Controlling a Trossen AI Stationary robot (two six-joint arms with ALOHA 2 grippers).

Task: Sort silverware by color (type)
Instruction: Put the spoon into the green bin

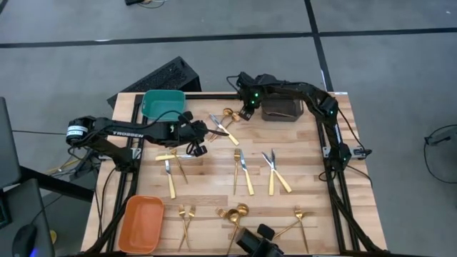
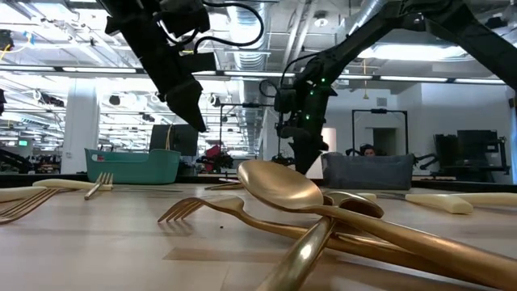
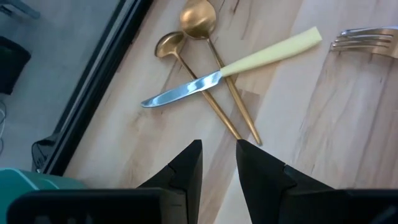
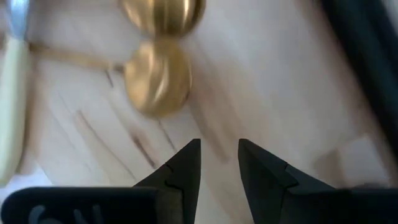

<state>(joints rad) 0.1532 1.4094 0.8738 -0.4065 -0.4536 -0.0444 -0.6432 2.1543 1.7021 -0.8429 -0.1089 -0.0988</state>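
Next, my right gripper takes the larger spoon (image 3: 198,18) by its bowl and pulls it out from under the knife, as the knife lies across the spoons' handles.
Gold spoons and forks and knives with pale handles lie scattered flat on the wooden table (image 1: 314,185). At the far middle two gold spoons (image 1: 228,114) lie with a knife (image 3: 230,68) lying across their handles. My left gripper (image 3: 219,149) hovers open just left of this cluster (image 1: 200,139), slanting down, nothing between its fingers. My right gripper (image 4: 219,149) stands open above the table just beyond the spoons' bowls (image 4: 158,78), pointing steeply down (image 1: 245,111), also with nothing between its fingers.
A teal bin (image 1: 163,103) stands at the far left, a dark grey bin (image 1: 280,109) at the far right, an orange bin (image 1: 141,223) at the near left. Forks and knives (image 1: 243,171) lie mid-table; spoons (image 2: 279,184) and forks (image 1: 186,218) lie near the front edge.
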